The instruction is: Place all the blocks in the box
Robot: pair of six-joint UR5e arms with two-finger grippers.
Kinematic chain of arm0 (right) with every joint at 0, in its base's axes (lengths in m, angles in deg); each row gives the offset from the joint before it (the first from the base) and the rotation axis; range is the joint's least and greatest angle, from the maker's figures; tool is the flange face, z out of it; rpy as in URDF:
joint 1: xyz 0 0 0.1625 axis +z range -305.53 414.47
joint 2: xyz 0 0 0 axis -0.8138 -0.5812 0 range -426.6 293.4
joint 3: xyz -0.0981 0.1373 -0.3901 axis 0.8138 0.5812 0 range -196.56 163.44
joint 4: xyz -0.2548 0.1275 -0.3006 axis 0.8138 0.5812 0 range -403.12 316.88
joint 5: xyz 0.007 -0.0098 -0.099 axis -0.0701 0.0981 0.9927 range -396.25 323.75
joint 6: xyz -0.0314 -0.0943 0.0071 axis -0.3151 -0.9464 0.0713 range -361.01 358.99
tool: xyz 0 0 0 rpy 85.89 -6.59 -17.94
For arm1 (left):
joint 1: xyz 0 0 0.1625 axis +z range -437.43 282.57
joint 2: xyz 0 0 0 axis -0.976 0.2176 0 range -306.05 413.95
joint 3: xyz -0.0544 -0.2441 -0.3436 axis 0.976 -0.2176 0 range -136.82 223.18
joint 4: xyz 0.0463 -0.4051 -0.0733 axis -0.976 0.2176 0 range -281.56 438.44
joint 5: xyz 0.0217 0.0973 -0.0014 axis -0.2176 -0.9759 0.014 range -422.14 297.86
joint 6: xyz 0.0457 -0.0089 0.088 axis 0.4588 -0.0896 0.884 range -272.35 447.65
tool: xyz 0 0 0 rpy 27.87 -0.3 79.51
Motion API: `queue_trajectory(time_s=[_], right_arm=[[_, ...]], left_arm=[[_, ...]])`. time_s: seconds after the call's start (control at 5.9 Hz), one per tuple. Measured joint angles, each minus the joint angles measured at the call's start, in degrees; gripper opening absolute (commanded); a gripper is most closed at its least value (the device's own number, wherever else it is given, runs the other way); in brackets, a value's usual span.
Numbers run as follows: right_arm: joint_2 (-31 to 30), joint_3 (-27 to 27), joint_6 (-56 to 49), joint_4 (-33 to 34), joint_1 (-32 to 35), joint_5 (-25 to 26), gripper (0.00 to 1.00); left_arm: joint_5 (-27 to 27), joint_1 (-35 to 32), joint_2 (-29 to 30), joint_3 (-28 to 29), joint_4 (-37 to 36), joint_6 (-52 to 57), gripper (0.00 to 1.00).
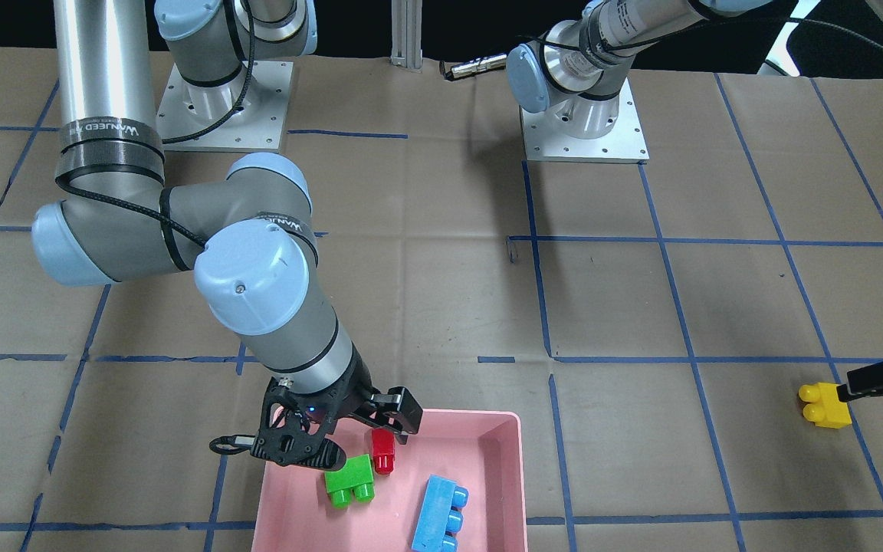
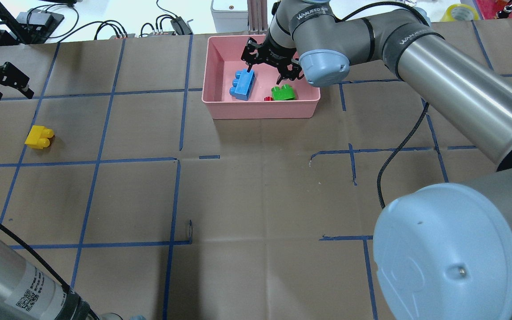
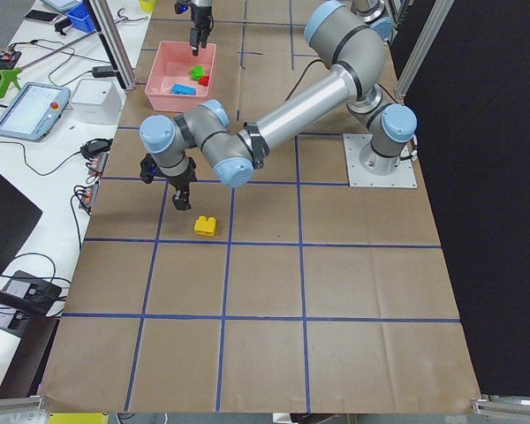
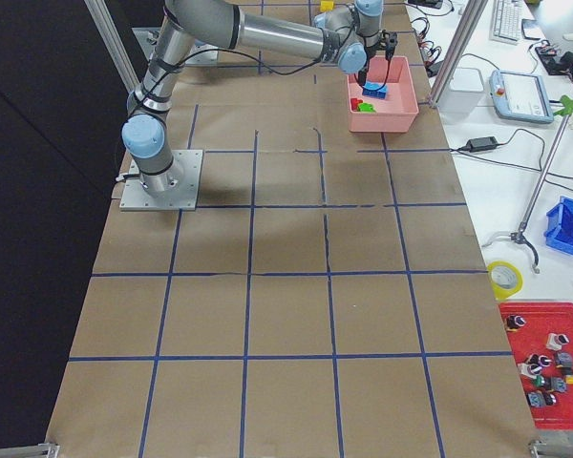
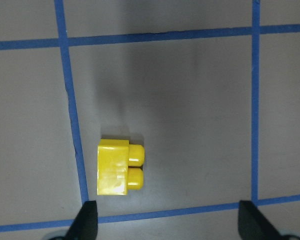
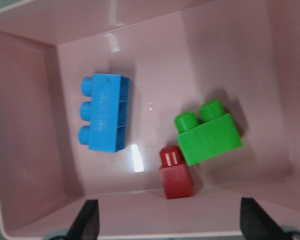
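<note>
My left gripper takes hold of the yellow block next, closing across its round knobs (image 1: 809, 394) (image 5: 135, 178) and its flat base.
The pink box (image 2: 260, 109) stands at the far side of the table. In it lie the green block (image 2: 282, 92), the red block (image 2: 268, 98) and the light-blue block (image 2: 242, 84); the right wrist view shows the green block (image 6: 210, 135), the red block (image 6: 176, 175) and the light-blue block (image 6: 106, 112) apart from my fingers. My right gripper (image 2: 265, 74) hovers open and empty over them. The yellow block (image 2: 39, 137) lies on the table at far left. My left gripper (image 2: 11, 91) is open and empty above the table beside it; the left wrist view shows this block (image 5: 117, 167) near one fingertip.
Brown paper with blue tape lines (image 2: 176, 200) covers the table. The right arm's long links (image 2: 451, 84) stretch across the right half. Cables and a white device (image 2: 227, 9) lie beyond the far edge behind the box.
</note>
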State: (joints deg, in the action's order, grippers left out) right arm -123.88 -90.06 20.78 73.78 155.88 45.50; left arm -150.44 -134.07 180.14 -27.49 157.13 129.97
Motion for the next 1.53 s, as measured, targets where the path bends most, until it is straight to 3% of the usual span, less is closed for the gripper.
queue_trajectory(time_s=[0.51, 0.85, 1.19, 1.53], right_arm=[[-11.10, -0.92, -17.09, -18.65, -4.08, 11.03, 0.99], [-23.56, -10.05, -18.37, -24.69, -4.34, 12.67, 1.00], [-32.84, -21.77, -18.37, -20.11, -4.09, 12.62, 1.00], [-35.59, -24.11, -18.56, -18.15, -4.05, 12.66, 1.00]], left_arm=[[0.00, 2.17, 1.28, -11.48, -15.93, 8.03, 0.97], [-0.04, 2.84, 1.37, -15.28, -21.51, 8.45, 0.91], [-0.13, 2.93, 1.48, -15.64, -22.19, 8.29, 0.52], [-2.14, 2.93, 1.50, -14.95, -22.26, 7.78, 0.19]])
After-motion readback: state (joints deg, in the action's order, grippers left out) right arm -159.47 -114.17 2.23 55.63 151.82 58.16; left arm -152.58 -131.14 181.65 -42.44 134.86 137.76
